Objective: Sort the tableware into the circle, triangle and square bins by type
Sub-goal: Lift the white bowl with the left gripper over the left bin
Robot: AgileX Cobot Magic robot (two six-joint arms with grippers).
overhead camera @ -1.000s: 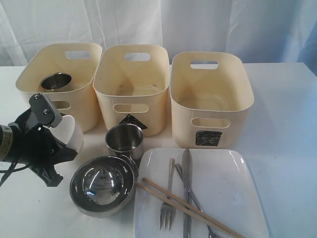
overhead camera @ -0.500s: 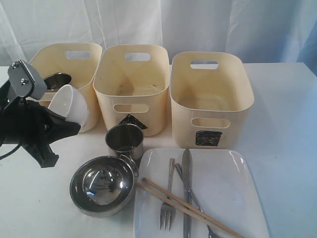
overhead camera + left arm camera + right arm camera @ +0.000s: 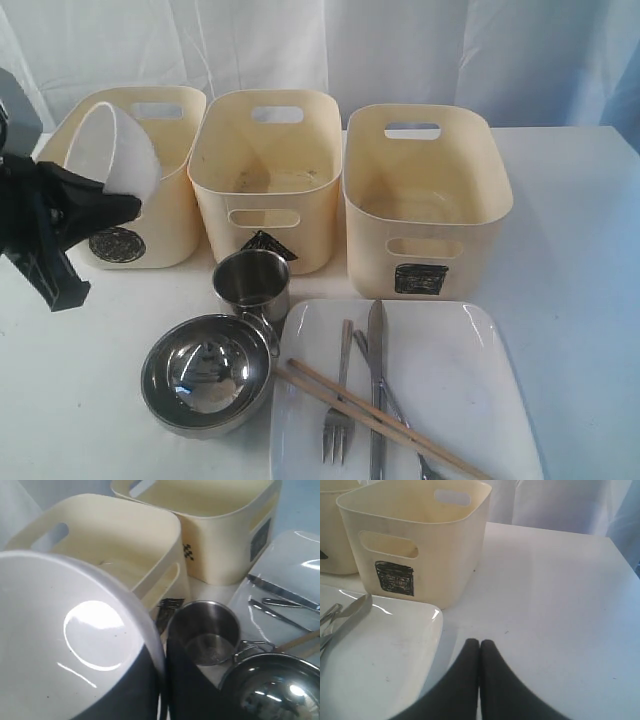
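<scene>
Next, my left gripper lets go of the small white bowl inside the circle bin (image 3: 133, 192), just behind the front side of the bin.
My left gripper (image 3: 128, 207) is shut on the rim of the small white bowl (image 3: 115, 143) and holds it tilted at the front rim of the circle bin (image 3: 170, 215). In the left wrist view the white bowl (image 3: 75, 640) fills the near side, pinched between the fingers (image 3: 200, 695). One steel mug (image 3: 252, 283) stands before the triangle bin (image 3: 265, 150). A single steel bowl (image 3: 205, 373) sits beside the white plate (image 3: 460, 350), which carries the fork (image 3: 340, 420), knife (image 3: 376, 370), spoon (image 3: 400, 410) and chopsticks (image 3: 350, 398). The square bin (image 3: 425, 185) stands at the right. My right gripper (image 3: 479, 643) is shut and empty over the table beside the plate (image 3: 380, 655).
White curtains hang behind the bins. The square bin (image 3: 420, 540) lies ahead of my right gripper, with bare white table (image 3: 560, 595) beside it. The inside of the circle bin is hidden behind the raised bowl. The right arm is outside the exterior view.
My left gripper has lifted the white bowl up and back toward the circle bin, uncovering the circle mark on its front. Nothing else has moved.
</scene>
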